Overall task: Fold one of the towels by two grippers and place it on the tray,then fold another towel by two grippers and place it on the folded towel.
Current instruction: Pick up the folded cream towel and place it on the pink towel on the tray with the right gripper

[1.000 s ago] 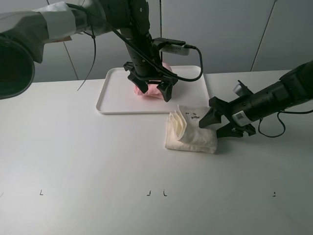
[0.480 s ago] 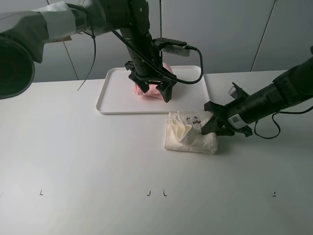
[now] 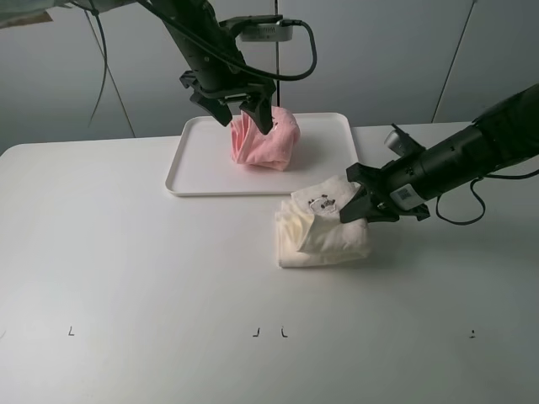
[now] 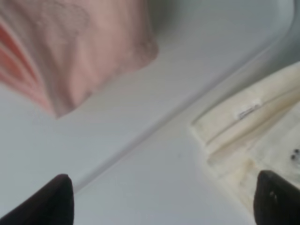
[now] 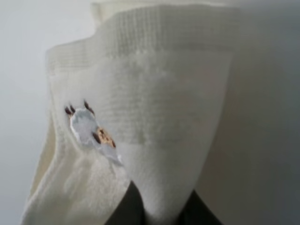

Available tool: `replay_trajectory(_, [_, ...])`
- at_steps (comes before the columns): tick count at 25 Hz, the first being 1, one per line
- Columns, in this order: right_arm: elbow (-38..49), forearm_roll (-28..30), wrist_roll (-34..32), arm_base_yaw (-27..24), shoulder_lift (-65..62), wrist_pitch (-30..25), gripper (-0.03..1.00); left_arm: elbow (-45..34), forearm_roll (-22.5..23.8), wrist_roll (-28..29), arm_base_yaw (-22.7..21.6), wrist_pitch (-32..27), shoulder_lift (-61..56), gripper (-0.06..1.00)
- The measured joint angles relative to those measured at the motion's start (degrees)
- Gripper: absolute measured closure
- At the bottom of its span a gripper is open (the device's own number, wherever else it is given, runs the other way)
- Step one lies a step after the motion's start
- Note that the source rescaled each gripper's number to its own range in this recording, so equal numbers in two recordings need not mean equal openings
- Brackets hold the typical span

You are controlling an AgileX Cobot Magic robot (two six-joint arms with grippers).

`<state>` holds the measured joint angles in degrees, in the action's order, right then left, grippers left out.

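Note:
The robot's right gripper needs to release the cream-white towel on top of the pale pink towel (image 3: 277,133) on the white tray.
The folded pale pink towel (image 3: 269,141) (image 4: 70,47) lies on the white tray (image 3: 202,168) (image 4: 197,61). My left gripper (image 3: 242,114) (image 4: 164,201) hangs open just above it, with nothing between its fingertips (image 4: 51,201). The cream-white towel (image 3: 324,231) (image 4: 253,136) (image 5: 154,117) lies folded on the table just in front of the tray. My right gripper (image 3: 358,204) (image 5: 157,215) is shut on this towel's right edge and holds that edge a little off the table. A small embroidered patch (image 5: 91,131) shows on the raised layer.
The white table (image 3: 126,269) stretches wide to the left and front, with small black marks (image 3: 269,332) near its front edge. Black cables (image 3: 299,59) trail from the left arm above the tray. A grey wall stands behind.
The left gripper has lifted off the pink towel and moved up and left. The right gripper closed on the cream-white towel's right edge, raised it and pushed it slightly left.

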<state>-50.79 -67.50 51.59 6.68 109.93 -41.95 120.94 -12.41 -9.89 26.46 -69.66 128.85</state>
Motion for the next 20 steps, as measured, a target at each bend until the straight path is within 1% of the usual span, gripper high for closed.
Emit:
replay_trajectory(3, [-2.46,4.45,-4.65,0.00,-3.19,-1.60,0.88,-8.28,-1.00,-0.67,-2.05,0.30,-4.99,-0.04])
replay_trajectory(4, [-4.05,6.09,-6.28,0.00,-3.76,-2.73,0.88,-11.95,-1.09,-0.80,-2.52,1.49,-7.02,-0.04])
replay_trajectory(6, [-7.43,9.53,-10.08,0.00,-4.12,-5.85,0.88,-19.17,-1.67,-2.05,-3.80,5.78,-11.14,-0.04])
replay_trajectory(10, [-15.71,11.82,-15.03,0.13,-4.12,-9.95,0.88,-33.13,-2.14,-3.88,-5.93,14.48,-20.49,-0.04])
replay_trajectory(12, [-21.09,12.76,-17.49,0.89,-4.12,-10.88,0.88,-38.43,-2.36,-5.00,-6.61,17.11,-23.98,-0.04])
replay_trajectory(16, [-32.90,14.71,-22.96,4.63,-3.55,-11.41,0.88,-43.64,-2.80,-5.78,-6.98,20.48,-27.26,-0.04])
replay_trajectory(18, [-39.63,14.76,-25.70,6.44,-1.62,-12.49,0.88,-44.33,-4.42,-6.55,-6.98,20.95,-27.51,-0.04])
replay_trajectory(20, [-46.54,14.60,-28.66,8.07,1.64,-13.89,0.88,-44.33,-7.18,-8.37,-6.98,21.24,-27.51,-0.04])
